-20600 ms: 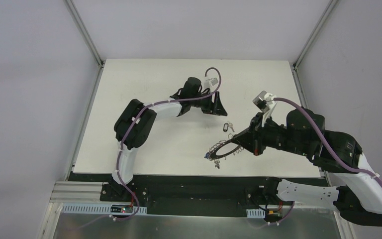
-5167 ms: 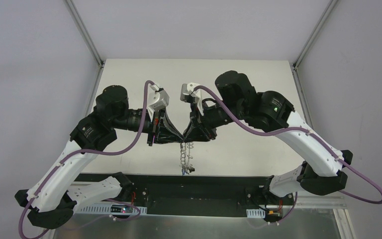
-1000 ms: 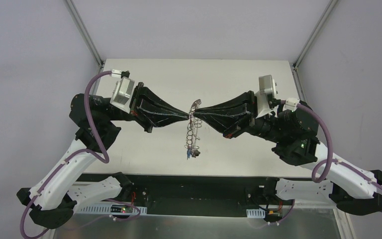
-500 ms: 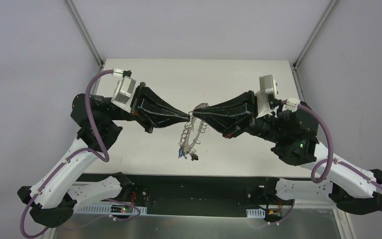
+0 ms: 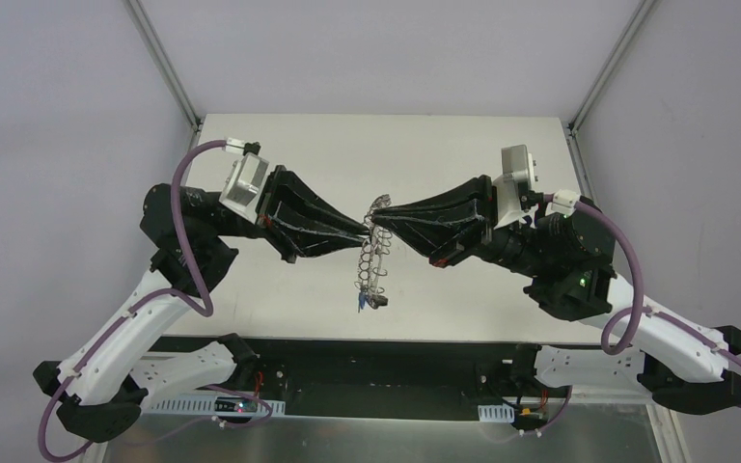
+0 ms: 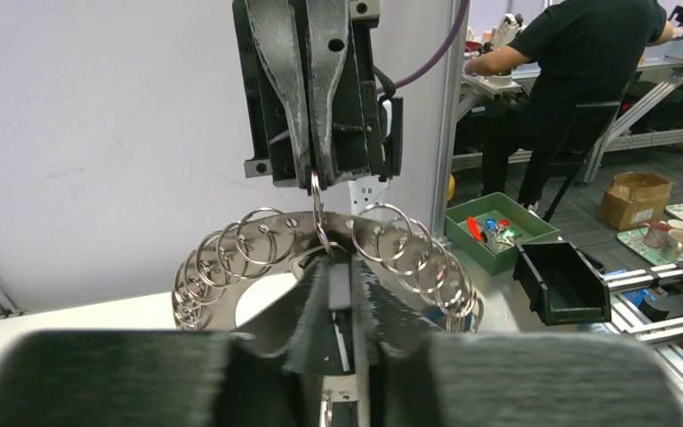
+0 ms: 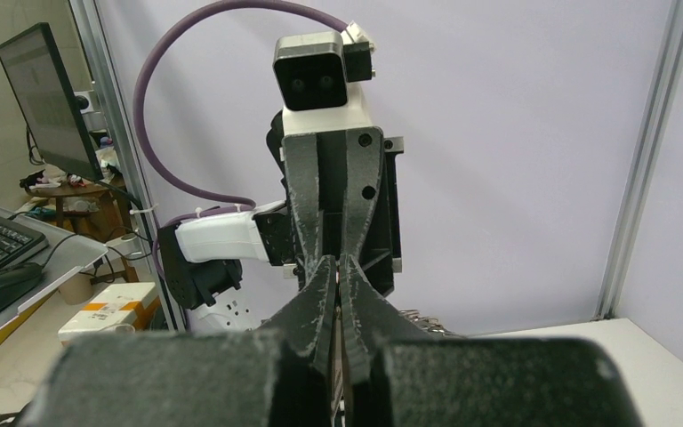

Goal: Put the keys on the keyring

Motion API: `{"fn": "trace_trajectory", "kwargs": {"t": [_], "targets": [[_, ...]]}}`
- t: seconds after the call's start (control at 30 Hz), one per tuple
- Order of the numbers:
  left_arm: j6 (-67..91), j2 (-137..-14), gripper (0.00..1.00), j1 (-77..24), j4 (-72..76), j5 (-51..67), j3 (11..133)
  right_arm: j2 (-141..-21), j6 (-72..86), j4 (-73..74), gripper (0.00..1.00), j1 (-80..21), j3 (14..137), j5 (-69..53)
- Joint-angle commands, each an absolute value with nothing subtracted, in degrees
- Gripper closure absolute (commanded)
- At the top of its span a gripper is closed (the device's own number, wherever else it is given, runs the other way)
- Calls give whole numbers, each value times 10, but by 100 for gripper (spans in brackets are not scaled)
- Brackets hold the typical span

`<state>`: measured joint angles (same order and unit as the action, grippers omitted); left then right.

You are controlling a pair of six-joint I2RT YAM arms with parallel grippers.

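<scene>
My left gripper will open and take the wire loop [image 6: 325, 242] before my right gripper, which holds it, opens, because my left fingers are below that loop.
Both arms are raised over the table and their tips meet in the middle. My right gripper [image 5: 379, 223] is shut on a wire loop [image 6: 318, 206] of the keyring [image 5: 370, 262], which hangs edge-on below the tips. In the left wrist view the keyring [image 6: 271, 233] arches across with several loops. My left gripper [image 5: 362, 231] is shut on a small pale thin piece [image 6: 341, 286], seemingly a key, pressed at the pinched loop. Keys with a blue tag [image 5: 360, 303] dangle at the ring's low end. The right wrist view shows shut fingers [image 7: 325, 289] and a few loops [image 7: 422, 318].
The white table [image 5: 280, 154] lies below, with metal frame posts [image 5: 164, 68] at its back corners. The left wrist view shows a green bin [image 6: 498, 233], a black bin [image 6: 562, 283] and a person [image 6: 578, 80] beyond the table.
The keyring swung out to the left half a second ago and now hangs nearly straight down again. The two grippers stay tip to tip, and the left one has dipped a little.
</scene>
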<state>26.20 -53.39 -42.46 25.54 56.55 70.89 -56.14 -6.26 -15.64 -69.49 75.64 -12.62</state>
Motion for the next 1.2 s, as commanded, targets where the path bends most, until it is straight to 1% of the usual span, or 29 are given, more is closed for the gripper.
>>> {"fn": "trace_trajectory", "kwargs": {"t": [0.0, 0.07, 0.17, 0.33, 0.5, 0.77, 1.03, 1.17], "targets": [[234, -498, 73, -430, 234, 562, 706, -557, -70, -217, 100, -699, 777, -115], [208, -484, 65, -430, 204, 547, 707, -556, -71, -214, 100, -700, 777, -115], [187, -468, 58, -430, 176, 527, 715, -554, -71, -207, 100, -701, 775, -116], [172, -469, 54, -431, 145, 487, 739, -552, -72, -194, 100, -701, 777, -121], [176, -485, 51, -431, 143, 481, 759, -553, -72, -180, 100, -701, 782, -126], [192, -512, 51, -430, 150, 493, 769, -557, -73, -175, 100, -702, 787, -135], [201, -518, 58, -431, 163, 506, 763, -559, -75, -178, 100, -703, 784, -134], [207, -523, 60, -430, 168, 520, 766, -560, -75, -178, 100, -703, 785, -133]]}}
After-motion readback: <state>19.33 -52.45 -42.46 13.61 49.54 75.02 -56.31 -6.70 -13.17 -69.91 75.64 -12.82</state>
